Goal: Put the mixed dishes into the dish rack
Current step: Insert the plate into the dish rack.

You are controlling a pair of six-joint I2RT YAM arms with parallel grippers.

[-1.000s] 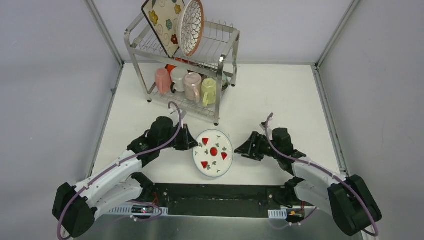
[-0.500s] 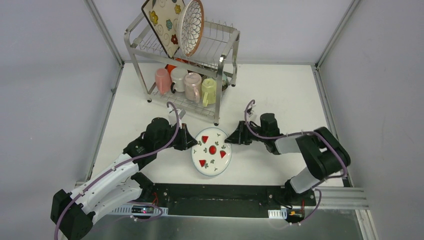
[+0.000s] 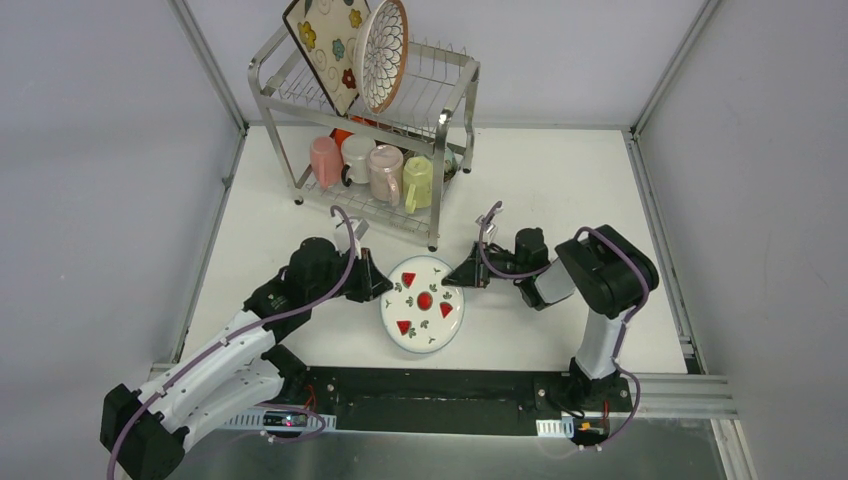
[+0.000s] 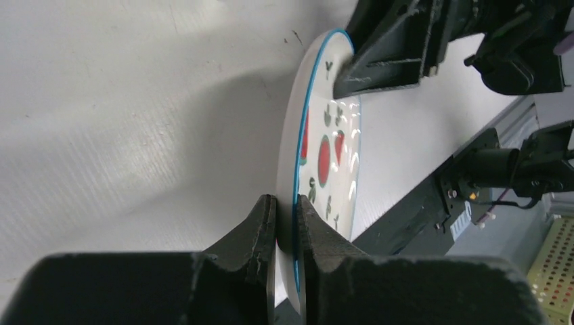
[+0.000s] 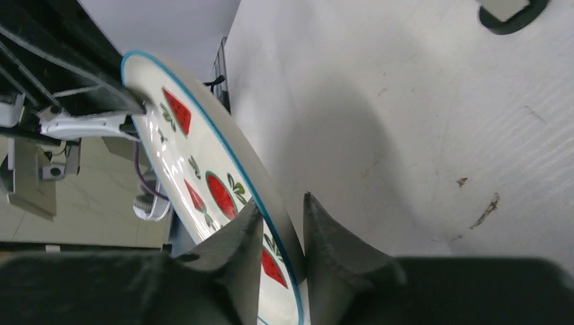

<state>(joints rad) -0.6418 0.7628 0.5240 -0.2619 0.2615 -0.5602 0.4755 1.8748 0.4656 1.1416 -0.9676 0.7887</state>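
Note:
My left gripper's fingers are pinching just the plate's edge, so I need to open them and take the plate's rim deeper (image 3: 396,289) while my right gripper steadies the plate's opposite rim.
The white red-marked plate (image 3: 423,305) is near the front of the table between both arms. My left gripper (image 3: 385,290) is shut on its left rim; in the left wrist view the plate (image 4: 325,156) stands edge-on between the closed fingers (image 4: 284,200). My right gripper (image 3: 460,277) straddles the opposite rim, its fingers closed onto the plate (image 5: 203,169) around the blue edge (image 5: 283,203). The dish rack (image 3: 265,95) stands at the back, with a square floral plate (image 3: 325,45) and a petal-pattern plate (image 3: 383,52) upright on its top tier.
On the rack's lower tier are a pink mug (image 3: 325,160), a white mug (image 3: 357,155), another pink mug (image 3: 384,170) and a yellow-green mug (image 3: 418,180), with an orange bowl (image 3: 342,133) behind. Metal frame posts line both sides of the table.
My right arm swung in to the left and reached the plate's right rim, and its jaws narrowed onto it. The left gripper kept its hold; the plate shifted slightly left.

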